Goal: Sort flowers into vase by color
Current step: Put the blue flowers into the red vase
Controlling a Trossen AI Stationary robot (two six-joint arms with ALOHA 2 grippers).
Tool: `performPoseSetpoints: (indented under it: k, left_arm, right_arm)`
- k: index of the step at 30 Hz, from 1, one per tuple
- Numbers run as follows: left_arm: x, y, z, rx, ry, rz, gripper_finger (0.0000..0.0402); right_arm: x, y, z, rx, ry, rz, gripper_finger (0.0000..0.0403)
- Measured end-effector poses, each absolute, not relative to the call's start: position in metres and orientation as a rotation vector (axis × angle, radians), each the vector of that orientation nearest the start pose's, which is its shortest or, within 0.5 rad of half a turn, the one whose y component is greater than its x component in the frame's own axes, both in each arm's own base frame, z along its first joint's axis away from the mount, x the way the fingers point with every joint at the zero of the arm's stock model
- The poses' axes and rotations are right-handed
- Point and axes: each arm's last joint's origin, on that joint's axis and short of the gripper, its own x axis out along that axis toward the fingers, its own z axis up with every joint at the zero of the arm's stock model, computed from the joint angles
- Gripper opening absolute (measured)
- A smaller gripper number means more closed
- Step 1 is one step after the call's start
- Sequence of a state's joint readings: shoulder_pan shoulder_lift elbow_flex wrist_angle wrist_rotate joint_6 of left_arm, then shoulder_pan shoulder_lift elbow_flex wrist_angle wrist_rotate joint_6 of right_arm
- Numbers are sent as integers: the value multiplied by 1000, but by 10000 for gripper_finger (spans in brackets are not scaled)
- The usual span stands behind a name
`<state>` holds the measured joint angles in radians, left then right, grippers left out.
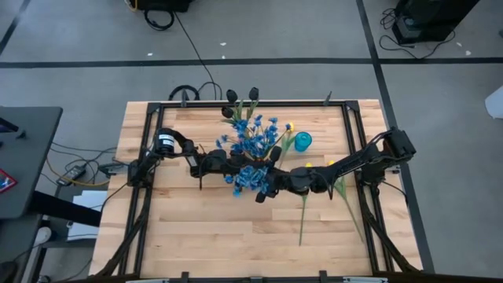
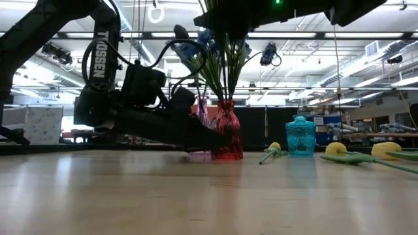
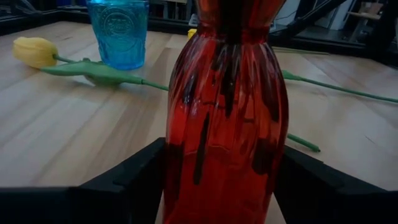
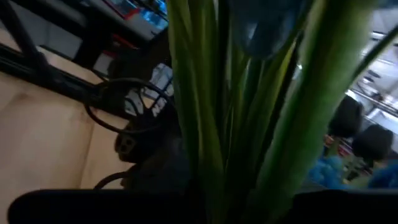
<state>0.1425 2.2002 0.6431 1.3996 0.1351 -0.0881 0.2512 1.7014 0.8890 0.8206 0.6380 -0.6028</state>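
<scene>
The robot's right gripper should release the blue flowers in the neck of the red vase (image 1: 251, 172) that the left gripper is holding.
A red glass vase (image 2: 226, 136) stands on the table with green stems (image 2: 222, 72) of blue flowers (image 1: 253, 148) rising from its neck. My left gripper (image 3: 221, 171) is down at table level, shut on this vase. My right gripper (image 1: 266, 189) is above the vase, shut on the bunch of stems (image 4: 249, 124). Dark tulips (image 1: 242, 96) stand up behind, near a pale pink vase (image 2: 202, 121). A teal vase (image 1: 302, 141) stands to the right. Yellow tulips (image 2: 336, 149) lie flat on the table beside it. My left gripper pinches the red vase's lower body (image 3: 186, 162) between its two fingers (image 3: 134, 177), level, from the table's left. The vase stands upright with its base on the table. My right gripper has the flower stems (image 4: 205, 155) between its fingers (image 4: 68, 205), high above the vase's neck. The fingers lie across the stems, whose lower ends stand in the vase.
Several yellow tulips with long stems (image 1: 302, 216) lie right of centre, stems pointing to the near edge. The teal vase (image 3: 118, 31) stands to the right of the red one. A black frame (image 1: 346, 106) runs along the table's edges. Bare wood (image 1: 204, 228) lies toward the near edge.
</scene>
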Motion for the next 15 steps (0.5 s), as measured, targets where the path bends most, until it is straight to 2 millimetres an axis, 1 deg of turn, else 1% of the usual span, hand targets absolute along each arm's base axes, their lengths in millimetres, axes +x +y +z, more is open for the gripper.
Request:
performPoseSetpoints:
  k: [4,8,15]
  left_arm:
    - [330,43,57,-108,159,13,260]
    - [330,43,57,-103,161,9,260]
    - [330,43,57,-103,157,1,260]
  right_arm:
    - [350,69,230,-490,106,-441,102]
    - [350,65,225,-405,135,-469,102]
    - [352,51,214,-250,195,-506,102]
